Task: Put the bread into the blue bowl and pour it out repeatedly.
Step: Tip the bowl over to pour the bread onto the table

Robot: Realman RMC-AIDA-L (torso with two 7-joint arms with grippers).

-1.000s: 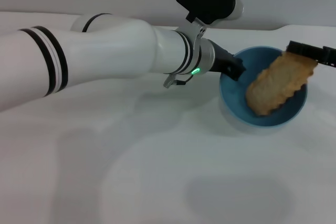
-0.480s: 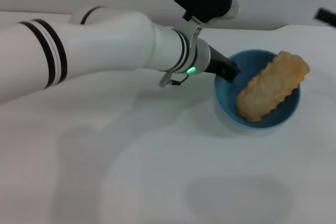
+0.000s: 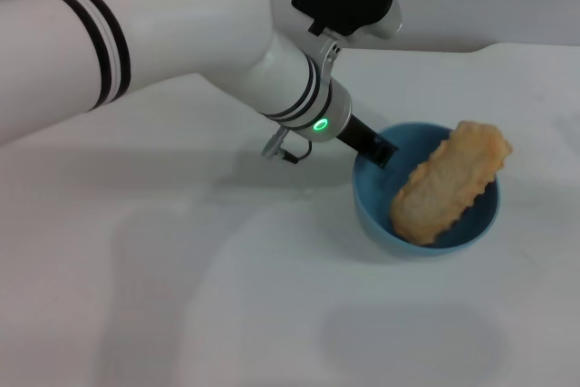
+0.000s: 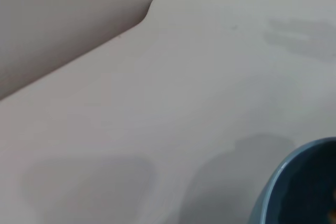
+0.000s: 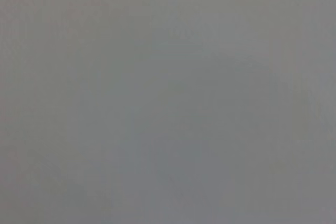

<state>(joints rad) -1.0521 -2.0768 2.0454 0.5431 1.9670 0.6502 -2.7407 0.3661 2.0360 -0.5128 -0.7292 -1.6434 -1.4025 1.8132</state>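
Note:
The blue bowl will go down from my left gripper on the white table (image 3: 414, 210) just behind the wide grey shadow.
The blue bowl (image 3: 373, 217) stands on the white table at the right. The bread (image 3: 447, 184) lies in it with its plain tan underside up, one end down in the bowl and the other propped over the far right rim. My left gripper (image 3: 373, 146) reaches in from the left and is shut on the bowl's far-left rim. In the left wrist view a piece of the blue bowl (image 4: 294, 192) shows over the table. My right gripper is out of view; its wrist view shows only plain grey.
The white table (image 3: 227, 296) spreads out in front and to the left of the bowl. Its far edge (image 3: 471, 47) runs behind the bowl, with a step in it. My left arm (image 3: 181, 33) crosses the upper left.
The right gripper has let go of the bread and pulled away out of view. My left gripper has drawn the bowl, with the bread in it, nearer and a little leftward.

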